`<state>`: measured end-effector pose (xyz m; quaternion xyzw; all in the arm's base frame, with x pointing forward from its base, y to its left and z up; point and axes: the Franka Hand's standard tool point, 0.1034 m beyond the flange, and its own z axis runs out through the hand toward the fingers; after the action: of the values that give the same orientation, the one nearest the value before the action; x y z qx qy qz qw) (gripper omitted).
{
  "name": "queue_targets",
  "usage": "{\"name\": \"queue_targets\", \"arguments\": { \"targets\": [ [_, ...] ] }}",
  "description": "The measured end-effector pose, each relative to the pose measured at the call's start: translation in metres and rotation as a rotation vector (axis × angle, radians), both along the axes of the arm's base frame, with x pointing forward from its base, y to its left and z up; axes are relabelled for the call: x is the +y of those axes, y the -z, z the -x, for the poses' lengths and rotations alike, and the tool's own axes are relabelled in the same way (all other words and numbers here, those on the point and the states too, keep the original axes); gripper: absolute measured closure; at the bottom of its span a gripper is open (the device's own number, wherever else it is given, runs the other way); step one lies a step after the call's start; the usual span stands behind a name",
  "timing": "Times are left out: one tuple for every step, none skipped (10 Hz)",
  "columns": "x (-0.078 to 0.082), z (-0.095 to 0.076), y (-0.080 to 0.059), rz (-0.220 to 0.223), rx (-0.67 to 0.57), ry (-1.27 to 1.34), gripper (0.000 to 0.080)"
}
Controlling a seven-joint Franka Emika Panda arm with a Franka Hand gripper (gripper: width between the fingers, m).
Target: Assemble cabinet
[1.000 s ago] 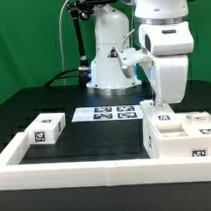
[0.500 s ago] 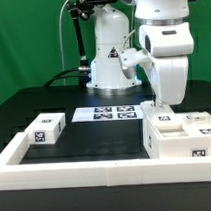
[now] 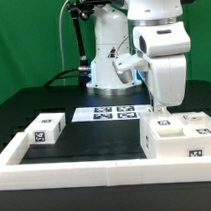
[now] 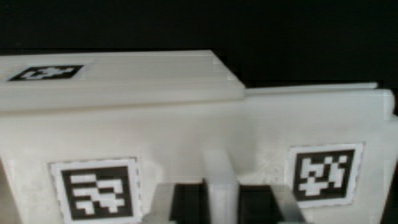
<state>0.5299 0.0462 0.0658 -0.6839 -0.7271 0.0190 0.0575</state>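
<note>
Next, I let go of the white tagged panel on the top of the cabinet (image 3: 177,126), flush with its near edge.
The cabinet (image 3: 181,140) is a large white box with square black-and-white tags, standing at the exterior view's right inside the border rail. My gripper (image 3: 158,108) hangs just above its near-left top, by a tagged top face (image 3: 163,118). In the wrist view the cabinet (image 4: 134,115) fills the picture, with one tag on top and two on the face turned to the camera. My gripper (image 4: 226,203) shows as two dark fingers (image 4: 194,203) standing close together, shut on a thin white upright piece of the cabinet. A small white tagged block (image 3: 45,130) lies at the exterior view's left.
The marker board (image 3: 106,114) lies flat at the back middle, in front of the arm's white base (image 3: 109,63). A long low white border rail (image 3: 87,173) runs along the front and up the left side of the black table.
The arm has shifted a little toward the exterior view's left. The cabinet has shifted slightly left too, and the small block has not moved.
</note>
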Motion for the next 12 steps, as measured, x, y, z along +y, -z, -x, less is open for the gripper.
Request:
{"name": "queue_targets", "arguments": {
  "targets": [
    [0.002, -0.011, 0.001, -0.005, 0.000, 0.001, 0.0729],
    [0.003, -0.019, 0.001, -0.009, -0.009, 0.003, 0.0729],
    [0.004, -0.026, 0.001, -0.012, -0.016, 0.003, 0.0729],
    [0.004, -0.036, 0.000, -0.017, -0.028, 0.006, 0.0729],
    [0.006, -0.044, 0.001, -0.022, -0.036, 0.008, 0.0729],
    [0.006, -0.046, 0.002, -0.024, -0.032, 0.006, 0.0729],
    [0.006, -0.046, 0.003, -0.023, -0.007, -0.002, 0.0729],
    [0.006, -0.046, 0.002, -0.023, -0.008, -0.001, 0.0729],
    [0.006, -0.046, 0.003, -0.023, -0.008, -0.001, 0.0729],
    [0.006, -0.046, 0.003, -0.023, -0.008, 0.000, 0.0659],
    [0.006, -0.046, 0.003, -0.022, -0.007, 0.000, 0.0456],
    [0.005, -0.045, 0.003, -0.022, -0.007, 0.000, 0.0456]
  ]
}}
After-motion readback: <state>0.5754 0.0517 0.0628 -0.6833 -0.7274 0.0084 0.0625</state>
